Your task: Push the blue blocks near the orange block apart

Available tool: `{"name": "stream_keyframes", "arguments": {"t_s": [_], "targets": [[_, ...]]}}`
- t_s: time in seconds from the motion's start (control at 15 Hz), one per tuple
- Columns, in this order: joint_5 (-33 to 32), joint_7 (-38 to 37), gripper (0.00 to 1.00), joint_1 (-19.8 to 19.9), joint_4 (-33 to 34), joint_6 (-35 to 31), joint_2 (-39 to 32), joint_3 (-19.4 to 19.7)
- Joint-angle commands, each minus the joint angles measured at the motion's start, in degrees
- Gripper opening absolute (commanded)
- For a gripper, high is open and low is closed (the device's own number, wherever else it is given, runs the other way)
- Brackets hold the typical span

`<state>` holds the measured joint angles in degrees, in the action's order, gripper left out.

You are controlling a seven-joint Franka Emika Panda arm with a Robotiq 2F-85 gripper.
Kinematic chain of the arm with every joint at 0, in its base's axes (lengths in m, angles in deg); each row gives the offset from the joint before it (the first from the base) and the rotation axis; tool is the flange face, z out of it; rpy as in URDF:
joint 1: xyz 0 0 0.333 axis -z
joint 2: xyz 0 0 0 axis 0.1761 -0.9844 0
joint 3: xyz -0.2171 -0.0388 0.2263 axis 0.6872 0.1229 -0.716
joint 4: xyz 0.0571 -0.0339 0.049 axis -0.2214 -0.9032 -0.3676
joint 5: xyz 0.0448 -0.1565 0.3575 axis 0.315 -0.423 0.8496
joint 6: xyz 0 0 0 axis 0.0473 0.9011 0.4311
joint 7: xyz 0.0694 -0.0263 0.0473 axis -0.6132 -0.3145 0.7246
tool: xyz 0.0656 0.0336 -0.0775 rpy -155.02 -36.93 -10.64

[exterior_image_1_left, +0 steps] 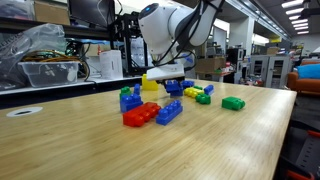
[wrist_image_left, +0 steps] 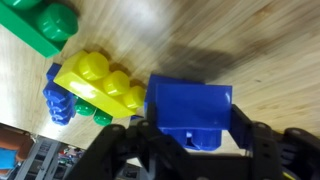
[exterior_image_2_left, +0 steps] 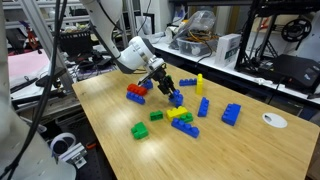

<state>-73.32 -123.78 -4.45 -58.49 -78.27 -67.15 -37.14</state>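
Next, my gripper lets go of the blue block on the wooden table (exterior_image_1_left: 180,92) (wrist_image_left: 178,113), close beside the yellow brick of the stack.
The long red block (exterior_image_1_left: 140,115) (exterior_image_2_left: 137,91) lies on the wooden table with a blue block (exterior_image_1_left: 169,112) (exterior_image_2_left: 136,99) right beside it. Behind them, my gripper (exterior_image_1_left: 172,82) (exterior_image_2_left: 170,88) (wrist_image_left: 195,128) is shut on another blue block (wrist_image_left: 188,105) (exterior_image_2_left: 177,97), fingers pressed to both its sides, just above the table. More blue blocks (exterior_image_2_left: 231,114) (exterior_image_2_left: 203,106) lie farther off. In the wrist view the red block is out of view.
A stack of yellow, green and blue bricks (wrist_image_left: 98,82) (exterior_image_2_left: 181,116) sits close beside the gripper. Green bricks (exterior_image_1_left: 233,103) (exterior_image_2_left: 141,130) and a tall yellow brick (exterior_image_2_left: 199,83) stand around. A white disc (exterior_image_2_left: 273,120) lies near the table edge.
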Motion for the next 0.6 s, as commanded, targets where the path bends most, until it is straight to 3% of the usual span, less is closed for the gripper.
{"name": "stream_keyframes", "arguments": {"t_s": [0.0, 0.53], "targets": [[-2.1, -0.8, 0.44, -0.4, 1.3, 1.6, -1.2, 0.4], [-7.4, -5.3, 0.44, -0.3, 1.2, 3.8, -2.2, 0.7]]}}
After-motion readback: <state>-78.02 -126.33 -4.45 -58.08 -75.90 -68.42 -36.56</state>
